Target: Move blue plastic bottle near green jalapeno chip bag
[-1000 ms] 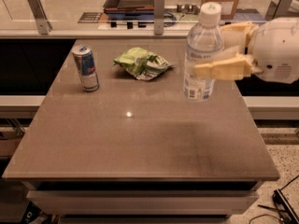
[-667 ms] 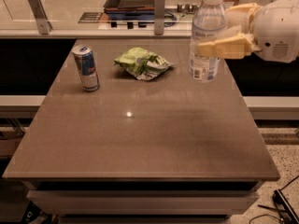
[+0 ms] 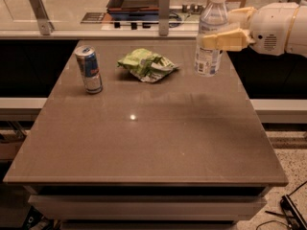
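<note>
The gripper will release the clear plastic bottle on the table (image 3: 193,81) beside the end of the chip bag farthest from the can.
The plastic bottle (image 3: 209,35) is a clear water bottle with a white cap and a pale label. It hangs upright over the far right of the table, its base well above the surface. My gripper (image 3: 218,36) reaches in from the right and is shut on the bottle's middle, one cream finger across its front. The green jalapeno chip bag (image 3: 146,64) lies crumpled and flat on the table, a short gap to the left of the bottle.
A slim blue-and-silver can (image 3: 89,69) stands at the far left of the brown table (image 3: 144,143). Behind the table runs a counter with metal posts (image 3: 164,7) and a dark tray (image 3: 138,0). The floor shows at the lower right.
My gripper has carried the bottle further back over the table and a little left, closer to the chip bag. The bag and the can have not moved.
</note>
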`<state>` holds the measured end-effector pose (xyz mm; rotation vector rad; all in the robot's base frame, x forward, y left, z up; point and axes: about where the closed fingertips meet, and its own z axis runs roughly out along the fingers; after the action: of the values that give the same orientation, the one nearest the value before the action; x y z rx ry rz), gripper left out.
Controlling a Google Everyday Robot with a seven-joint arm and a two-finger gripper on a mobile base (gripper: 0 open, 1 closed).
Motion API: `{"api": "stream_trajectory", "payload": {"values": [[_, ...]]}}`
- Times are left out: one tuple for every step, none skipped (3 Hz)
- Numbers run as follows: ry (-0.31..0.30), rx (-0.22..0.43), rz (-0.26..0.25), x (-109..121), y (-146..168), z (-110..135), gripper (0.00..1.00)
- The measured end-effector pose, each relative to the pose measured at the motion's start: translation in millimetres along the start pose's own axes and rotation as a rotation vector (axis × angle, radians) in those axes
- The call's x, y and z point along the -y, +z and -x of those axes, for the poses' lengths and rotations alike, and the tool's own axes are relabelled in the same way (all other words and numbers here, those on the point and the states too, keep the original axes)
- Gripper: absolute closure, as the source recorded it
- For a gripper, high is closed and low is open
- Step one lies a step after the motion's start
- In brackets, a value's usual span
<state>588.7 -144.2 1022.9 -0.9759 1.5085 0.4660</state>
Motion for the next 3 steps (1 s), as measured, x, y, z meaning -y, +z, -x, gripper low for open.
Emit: {"api": "stream_trajectory", "payload": {"values": [[0.072,0.034,-0.001,20.7,12.6,-24.1,1.00],[0.119,0.061,0.003,34.4,23.7,-41.3,1.00],[0.151,0.067,0.012,43.4,37.2,-56.1,1.00]]}}
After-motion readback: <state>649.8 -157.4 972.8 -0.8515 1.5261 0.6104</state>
